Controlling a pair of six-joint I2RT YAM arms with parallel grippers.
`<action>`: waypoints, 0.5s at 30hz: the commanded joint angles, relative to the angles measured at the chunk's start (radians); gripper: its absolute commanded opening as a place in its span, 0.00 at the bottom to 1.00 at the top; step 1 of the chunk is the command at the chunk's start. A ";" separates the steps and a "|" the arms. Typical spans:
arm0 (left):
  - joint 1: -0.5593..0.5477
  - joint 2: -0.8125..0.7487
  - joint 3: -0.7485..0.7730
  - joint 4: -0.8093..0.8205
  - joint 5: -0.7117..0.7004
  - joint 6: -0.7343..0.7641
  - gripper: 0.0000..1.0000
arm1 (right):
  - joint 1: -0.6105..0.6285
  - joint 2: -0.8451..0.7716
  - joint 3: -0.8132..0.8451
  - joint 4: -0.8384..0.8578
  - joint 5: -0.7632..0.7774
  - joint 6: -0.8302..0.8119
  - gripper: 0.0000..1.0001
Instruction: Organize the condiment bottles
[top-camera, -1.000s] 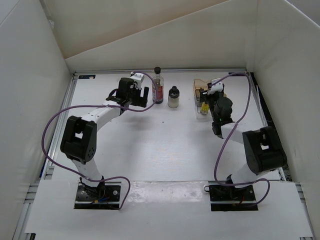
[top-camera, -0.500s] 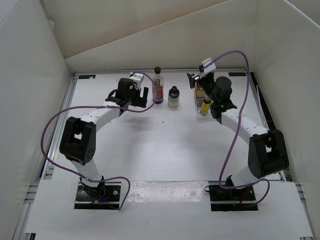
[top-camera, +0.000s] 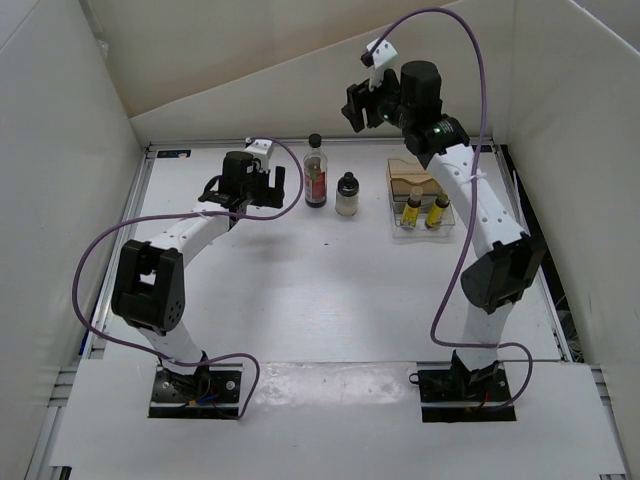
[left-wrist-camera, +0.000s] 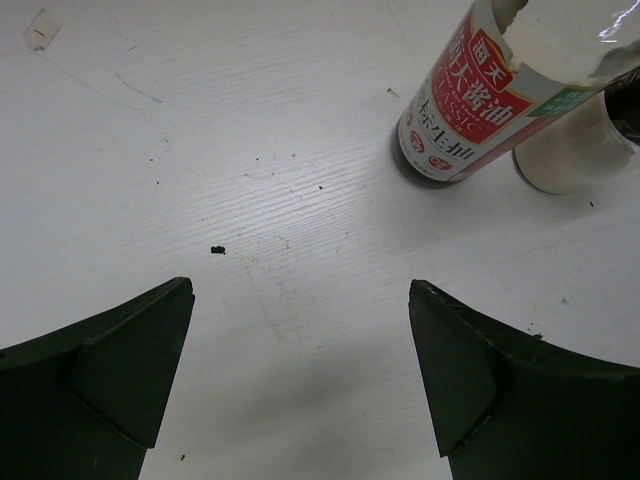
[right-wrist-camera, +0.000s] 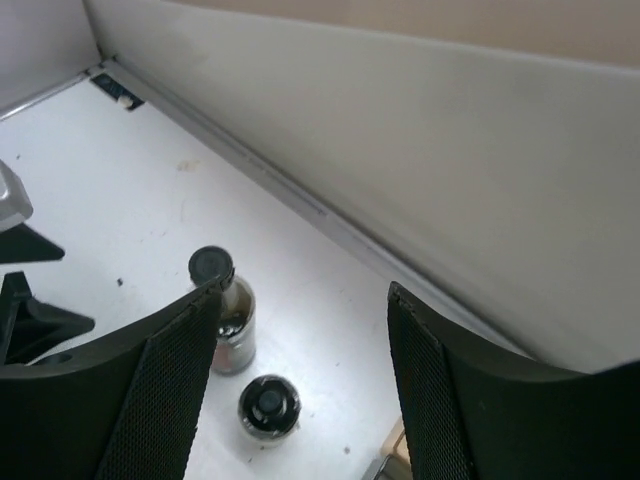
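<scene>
The robot's right gripper should next move to the black cap (top-camera: 315, 141) (right-wrist-camera: 211, 265) of the tall dark-red bottle, beside the whitish jar, and close there.
A tall dark-red bottle (top-camera: 315, 178) with a black cap and a squat whitish jar (top-camera: 347, 197) stand side by side at the back of the table. Two small yellow bottles (top-camera: 412, 209) (top-camera: 438, 208) stand upright in the clear-and-tan rack (top-camera: 420, 176). My left gripper (top-camera: 272, 192) is low over the table, just left of the tall bottle (left-wrist-camera: 468, 95), open and empty; the jar (left-wrist-camera: 572, 152) shows behind the bottle. My right gripper (top-camera: 362, 112) hangs high near the back wall, open and empty, looking down on the tall bottle (right-wrist-camera: 224, 320) and jar (right-wrist-camera: 268, 408).
White walls enclose the table on three sides, with a metal rail (top-camera: 330, 142) along the back edge. A corner of the rack (right-wrist-camera: 395, 458) shows at the bottom of the right wrist view. Purple cables loop off both arms.
My right gripper has risen from the rack and swung up and left toward the back wall, uncovering a second yellow bottle in the rack. The left gripper has shifted slightly left.
</scene>
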 joint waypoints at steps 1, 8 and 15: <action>0.003 -0.063 -0.003 -0.001 0.010 -0.013 1.00 | 0.003 0.057 0.103 -0.272 -0.010 0.047 0.70; 0.012 -0.070 -0.003 -0.008 0.010 -0.013 1.00 | 0.015 0.156 0.213 -0.381 -0.139 0.090 0.69; 0.017 -0.076 -0.003 -0.014 0.001 -0.007 1.00 | 0.032 0.199 0.210 -0.331 -0.260 0.107 0.69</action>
